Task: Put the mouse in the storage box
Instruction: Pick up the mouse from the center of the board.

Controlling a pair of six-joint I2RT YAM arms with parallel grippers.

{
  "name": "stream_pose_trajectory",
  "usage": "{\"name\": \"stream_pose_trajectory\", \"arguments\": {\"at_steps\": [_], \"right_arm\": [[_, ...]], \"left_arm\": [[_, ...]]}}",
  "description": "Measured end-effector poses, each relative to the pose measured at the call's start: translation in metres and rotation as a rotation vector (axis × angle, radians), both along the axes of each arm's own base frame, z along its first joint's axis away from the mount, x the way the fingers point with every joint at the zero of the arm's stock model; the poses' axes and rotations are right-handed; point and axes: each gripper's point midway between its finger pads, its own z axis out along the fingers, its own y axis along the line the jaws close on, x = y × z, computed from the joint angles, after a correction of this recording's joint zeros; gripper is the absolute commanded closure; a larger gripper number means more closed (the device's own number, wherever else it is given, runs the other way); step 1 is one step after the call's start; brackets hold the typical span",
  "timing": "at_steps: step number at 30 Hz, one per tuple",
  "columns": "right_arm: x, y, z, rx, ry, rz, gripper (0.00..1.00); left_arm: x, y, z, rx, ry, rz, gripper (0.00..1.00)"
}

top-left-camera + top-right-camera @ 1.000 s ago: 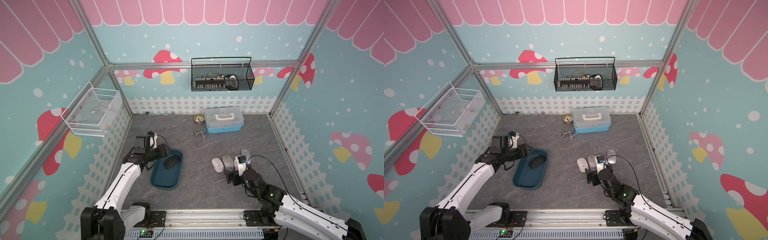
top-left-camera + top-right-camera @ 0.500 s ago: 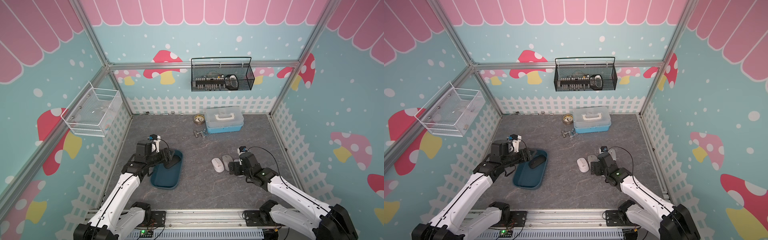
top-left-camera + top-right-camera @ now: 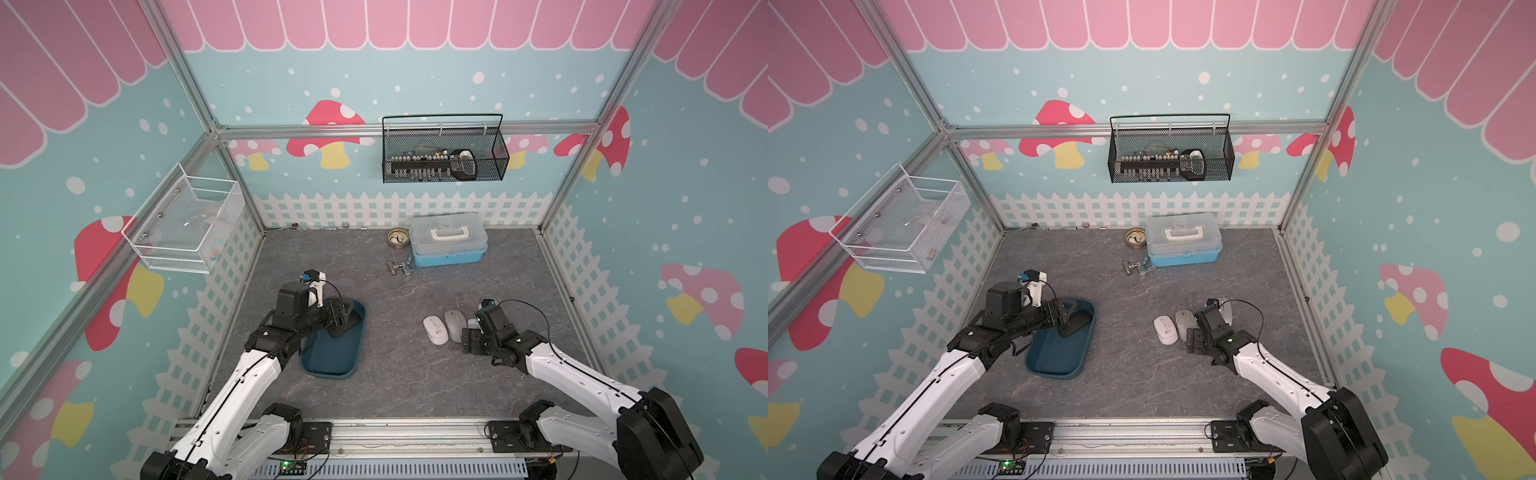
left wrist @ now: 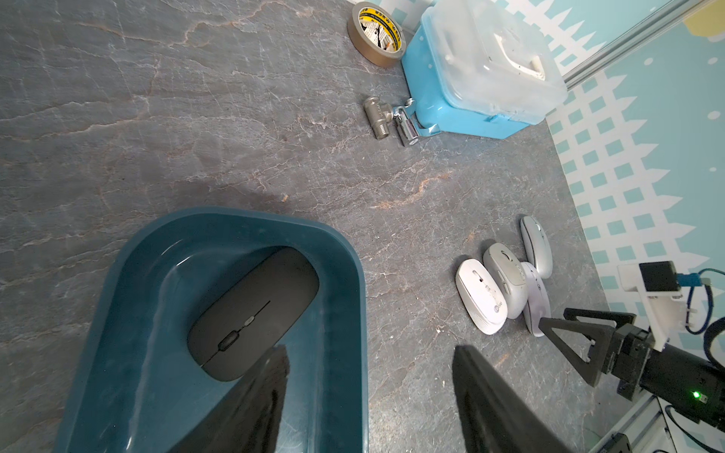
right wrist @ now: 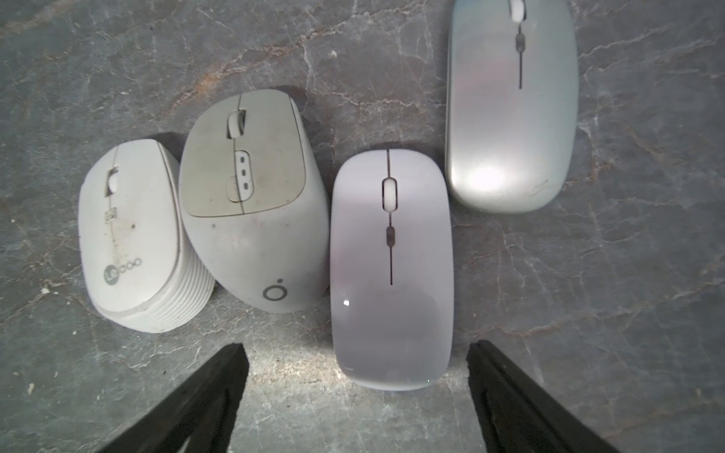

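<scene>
I should grab the far end of the lilac mouse (image 4: pixel 530 272) with my left gripper, because my right gripper should hand it over by its near end.
A black mouse (image 4: pixel 255 310) lies inside the dark teal storage box (image 4: pixel 353 282), which sits on the floor at the left (image 3: pixel 332 357). My left gripper (image 4: pixel 370 349) hangs open above the box's far end, one finger over the inside and one over the floor, holding nothing. Further right, several pale mice lie side by side: white (image 5: pixel 129 235), grey (image 5: pixel 251 204), lilac (image 5: pixel 390 266) and silver (image 5: pixel 510 110). My right gripper (image 5: pixel 356 345) is open just short of the lilac mouse's near end. Neither finger touches that mouse.
A light blue case with a white handle (image 3: pixel 448 241) stands at the back, with a tape roll (image 3: pixel 398 238) and a metal fitting (image 3: pixel 401 266) beside it. A black wire basket (image 3: pixel 444 156) hangs on the back wall and a white one (image 3: pixel 187 224) on the left wall.
My right arm has come down lower at the row of mice and now faces the lilac one. My left gripper has shifted slightly over the box. The black mouse has stayed put.
</scene>
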Motion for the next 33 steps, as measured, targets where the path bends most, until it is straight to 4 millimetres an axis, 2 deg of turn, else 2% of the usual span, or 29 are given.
{"name": "stream_pose_trajectory", "arguments": {"at_steps": [8,16,27,33], "right_arm": [[-0.01,-0.008,-0.022,-0.046,0.092,-0.039,0.09],[-0.011,-0.016,-0.036,-0.087,0.151,-0.07,0.13],[0.021,-0.008,-0.036,-0.081,0.147,-0.06,0.15],[0.036,-0.009,-0.037,-0.07,0.14,-0.035,0.26]], "left_arm": [[-0.002,-0.003,0.003,0.0,-0.009,-0.008,0.29],[-0.003,-0.006,0.002,0.0,-0.009,-0.017,0.29],[-0.003,-0.006,0.002,0.004,-0.01,-0.018,0.29],[-0.003,-0.007,0.002,0.004,-0.01,-0.019,0.29]]}}
